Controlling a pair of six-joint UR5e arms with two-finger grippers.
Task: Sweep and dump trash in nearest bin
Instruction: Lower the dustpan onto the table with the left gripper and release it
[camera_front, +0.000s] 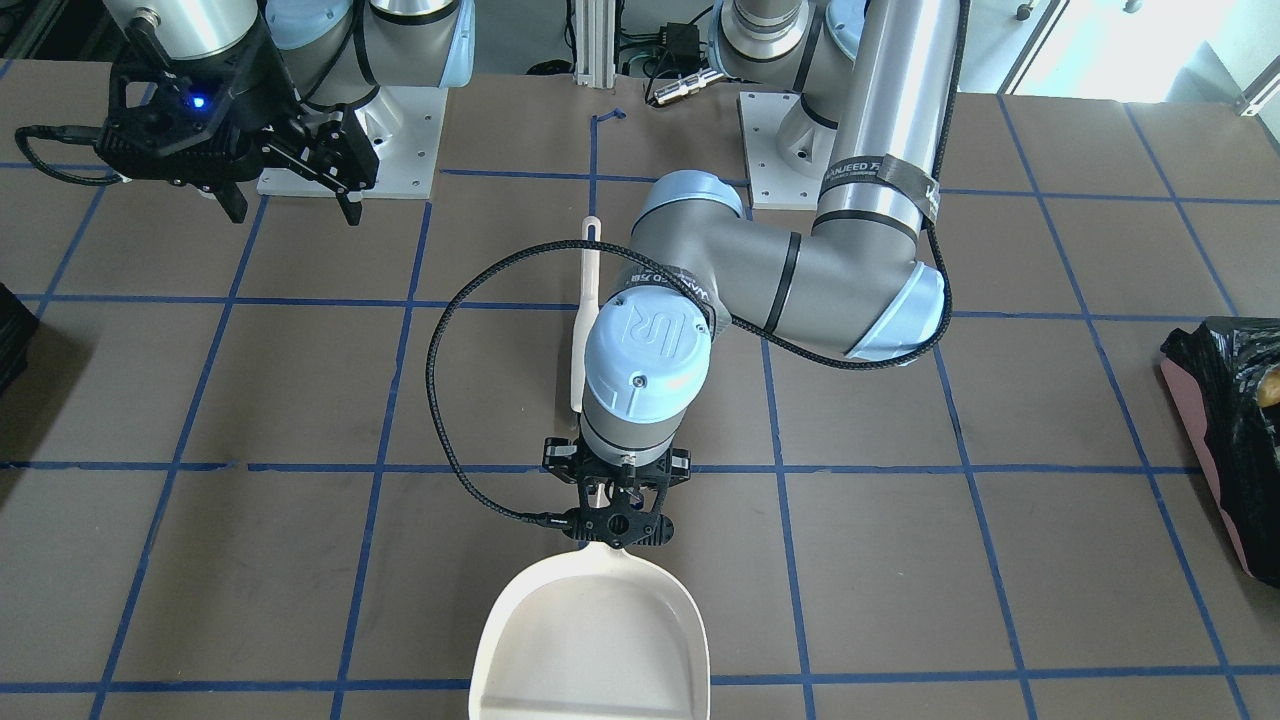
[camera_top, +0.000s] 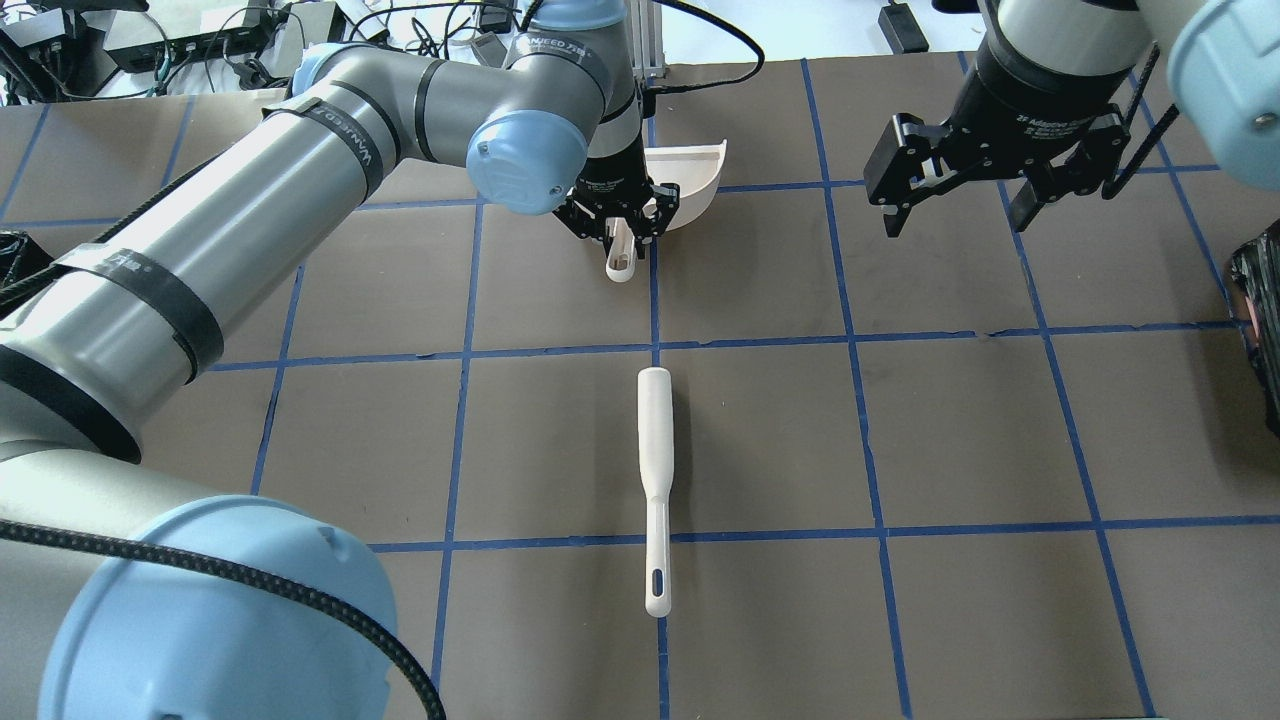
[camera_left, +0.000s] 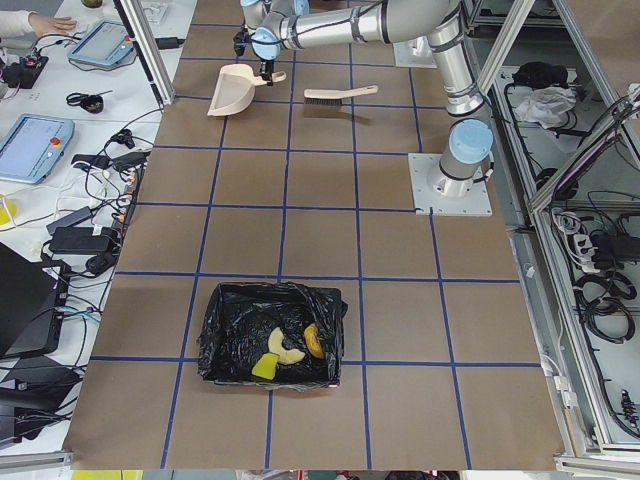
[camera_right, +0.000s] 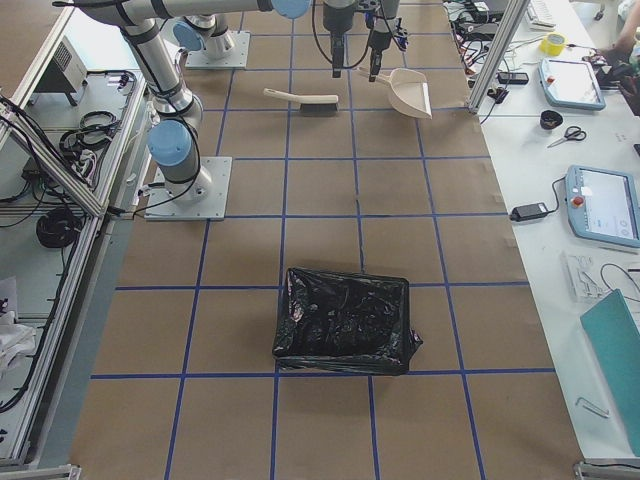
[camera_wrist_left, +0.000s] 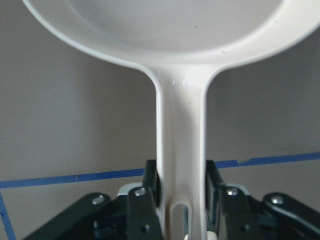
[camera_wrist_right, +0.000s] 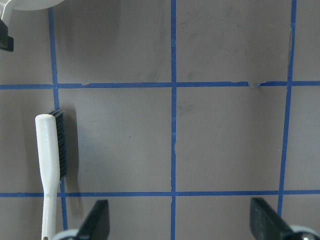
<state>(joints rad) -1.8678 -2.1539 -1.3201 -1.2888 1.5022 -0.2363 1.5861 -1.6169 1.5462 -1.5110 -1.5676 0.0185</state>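
Observation:
The left gripper should release the cream dustpan on the table across the front blue tape line (camera_front: 578, 616), lined up with the brush.
The three trash items lie inside the bin (camera_left: 230, 335), lined with black plastic: a bread roll (camera_left: 314, 341), a croissant (camera_left: 284, 350) and a sponge block (camera_left: 262, 368). The bin's pink side shows in the front view (camera_front: 1205, 425). My left gripper (camera_front: 610, 520) is shut on the handle of the cream dustpan (camera_front: 590, 640), which hangs above the table; in the left wrist view both fingers (camera_wrist_left: 150, 187) press the handle (camera_wrist_left: 180, 140). My right gripper (camera_top: 957, 225) is open and empty, above the table.
A cream brush (camera_top: 655, 470) with black bristles lies on the table between the arms, also in the right wrist view (camera_wrist_right: 47, 165). A second black-lined container (camera_right: 345, 320) stands at the robot's right end. Blue tape lines grid the brown table.

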